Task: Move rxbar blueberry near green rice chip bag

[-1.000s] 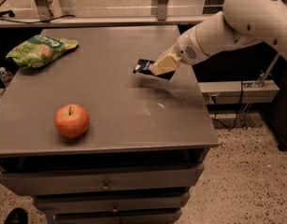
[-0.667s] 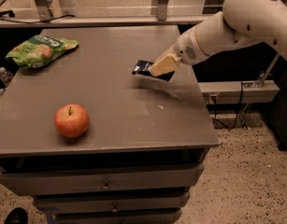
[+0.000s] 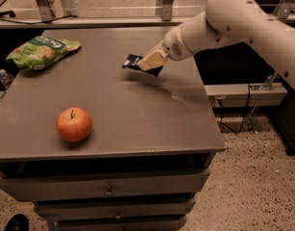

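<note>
My gripper should set the rxbar blueberry down on the table (image 3: 72, 63) against the near edge of the green rice chip bag and let go of it. The bar is still held just above the table.
The rxbar blueberry (image 3: 132, 61), a small dark navy bar with white lettering, is held just above the grey table (image 3: 113, 109) right of its middle. My gripper (image 3: 149, 62) comes in from the right on a white arm and is shut on the bar, its pale fingers (image 3: 153, 59) covering the bar's right end. The green rice chip bag (image 3: 41, 51) lies crinkled at the table's far left, well apart from the bar.
A red-orange apple (image 3: 74, 124) stands near the table's front left. The table has drawers (image 3: 108, 190) below its front edge. Metal frame legs (image 3: 43, 1) stand behind the table. A low shelf (image 3: 245, 93) is on the right.
My gripper has carried the bar a little to the left and slightly back. The bag and the apple have not moved.
</note>
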`<state>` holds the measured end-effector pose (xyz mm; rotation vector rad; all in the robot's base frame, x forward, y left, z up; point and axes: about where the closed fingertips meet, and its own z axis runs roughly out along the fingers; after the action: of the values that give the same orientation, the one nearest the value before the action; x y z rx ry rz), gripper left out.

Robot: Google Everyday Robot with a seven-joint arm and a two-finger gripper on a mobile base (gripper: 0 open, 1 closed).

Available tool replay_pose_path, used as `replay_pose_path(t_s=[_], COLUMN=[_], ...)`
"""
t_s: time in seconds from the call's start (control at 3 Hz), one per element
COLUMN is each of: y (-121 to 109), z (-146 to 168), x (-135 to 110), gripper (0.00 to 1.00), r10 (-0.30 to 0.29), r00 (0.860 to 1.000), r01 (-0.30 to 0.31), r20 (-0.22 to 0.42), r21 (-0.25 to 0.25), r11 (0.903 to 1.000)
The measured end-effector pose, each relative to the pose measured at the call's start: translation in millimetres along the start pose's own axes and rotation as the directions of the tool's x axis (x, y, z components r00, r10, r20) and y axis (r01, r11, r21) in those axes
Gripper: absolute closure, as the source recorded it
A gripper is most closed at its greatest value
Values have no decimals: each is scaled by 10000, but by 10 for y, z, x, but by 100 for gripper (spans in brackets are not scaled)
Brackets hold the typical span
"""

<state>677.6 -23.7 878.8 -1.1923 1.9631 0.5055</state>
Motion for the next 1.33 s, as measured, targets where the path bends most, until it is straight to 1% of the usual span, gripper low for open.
replay_pose_path(t_s=[0.33, 0.67, 1.0, 1.33], y=[-157, -173, -23, 180], z=[427, 821, 1242, 1590], x=[-345, -742, -1037, -1171], gripper=[100, 100, 100, 100], r10=[-357, -643, -923, -1121], r00=[9985, 9957, 9929, 9913], r01=[361, 663, 978, 1200], r20=[426, 670, 754, 697], r21=[-86, -284, -738, -1226], r11=[9993, 9974, 9925, 9852])
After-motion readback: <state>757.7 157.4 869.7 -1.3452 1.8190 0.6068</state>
